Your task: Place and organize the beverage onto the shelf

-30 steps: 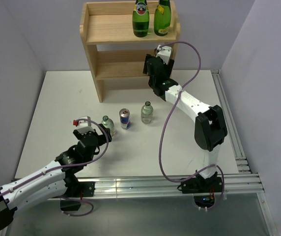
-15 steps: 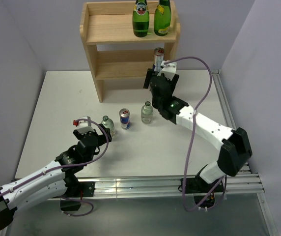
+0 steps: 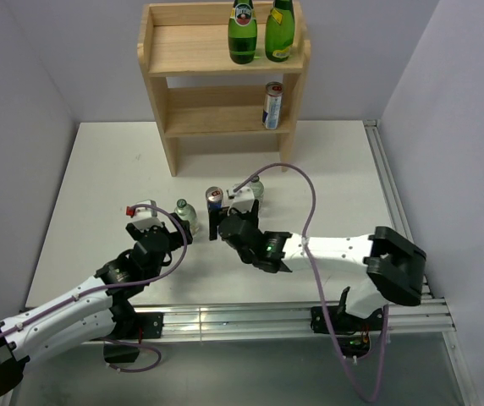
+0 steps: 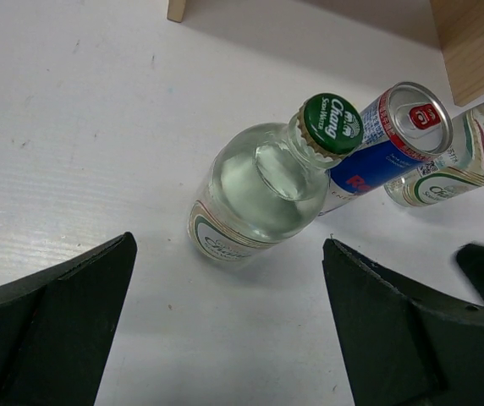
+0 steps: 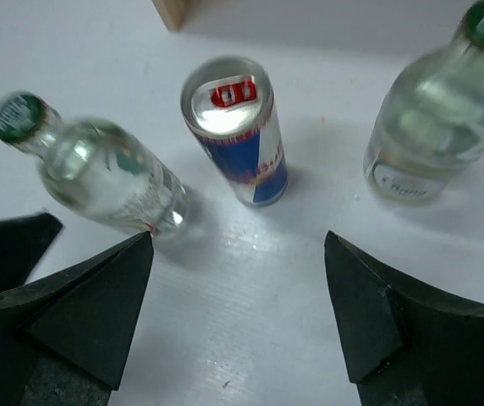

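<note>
Next, I move my right gripper to the blue and silver can between the clear bottles and close it around the can's body (image 3: 215,205) (image 5: 250,158).
The wooden shelf (image 3: 191,59) stands at the back with two green bottles (image 3: 242,34) on its top tier and a can (image 3: 272,106) on its middle tier at the right. On the table stand a clear green-capped bottle (image 3: 185,211) (image 4: 259,186), a blue and silver can (image 3: 215,200) (image 5: 235,127) and a second clear bottle (image 3: 255,187) (image 5: 428,127). My left gripper (image 3: 181,232) (image 4: 229,338) is open and empty, just short of the first clear bottle. My right gripper (image 3: 219,223) (image 5: 238,338) is open and empty, just short of the table can.
The white table (image 3: 107,169) ends at a metal rail (image 3: 394,194) on the right and purple walls on both sides. The two grippers sit close together by the three table drinks. The right arm's cable (image 3: 305,199) loops over the table.
My right arm has let go of the can on the shelf's middle tier and swung down and left to the table by the blue can. The left arm has not moved.
</note>
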{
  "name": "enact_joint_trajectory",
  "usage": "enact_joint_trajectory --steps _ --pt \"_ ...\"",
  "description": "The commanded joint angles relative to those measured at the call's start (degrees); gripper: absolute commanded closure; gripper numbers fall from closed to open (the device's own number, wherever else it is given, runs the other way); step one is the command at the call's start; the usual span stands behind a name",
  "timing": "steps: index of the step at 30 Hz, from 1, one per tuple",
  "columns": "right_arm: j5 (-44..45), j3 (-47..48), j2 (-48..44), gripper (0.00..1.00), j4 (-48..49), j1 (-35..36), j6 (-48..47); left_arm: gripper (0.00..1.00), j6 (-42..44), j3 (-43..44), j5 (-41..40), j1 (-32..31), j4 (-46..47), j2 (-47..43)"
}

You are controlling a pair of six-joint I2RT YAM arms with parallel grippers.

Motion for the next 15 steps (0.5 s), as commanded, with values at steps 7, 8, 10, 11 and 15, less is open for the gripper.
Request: enact_joint_trajectory --steps 7,8,10,11,15 --pt "-1.7 3.9 13.3 0.11 7.0 0.1 5.1 0.01 0.0 -0.1 -1.3 -0.2 0.9 -3.4" --pt "-1.1 5.2 14.0 0.11 7.3 0.1 4.9 0.01 -0.1 -0.3 -1.3 -0.2 0.9 -3.9" --pt "-1.0 6.7 16.3 0.11 7.6 -0.2 4.0 0.01 -0.1 -0.5 -1.2 -0.2 0.9 -4.5" --pt "-1.2 7.1 17.1 0.11 8.2 -0.5 3.8 0.01 -0.1 -0.5 -1.3 -0.2 0.9 -4.5" --pt "-2.4 8.7 20.5 0.11 9.6 -2.7 2.9 0.01 -0.1 -0.3 -1.6 -0.2 0.8 -4.0"
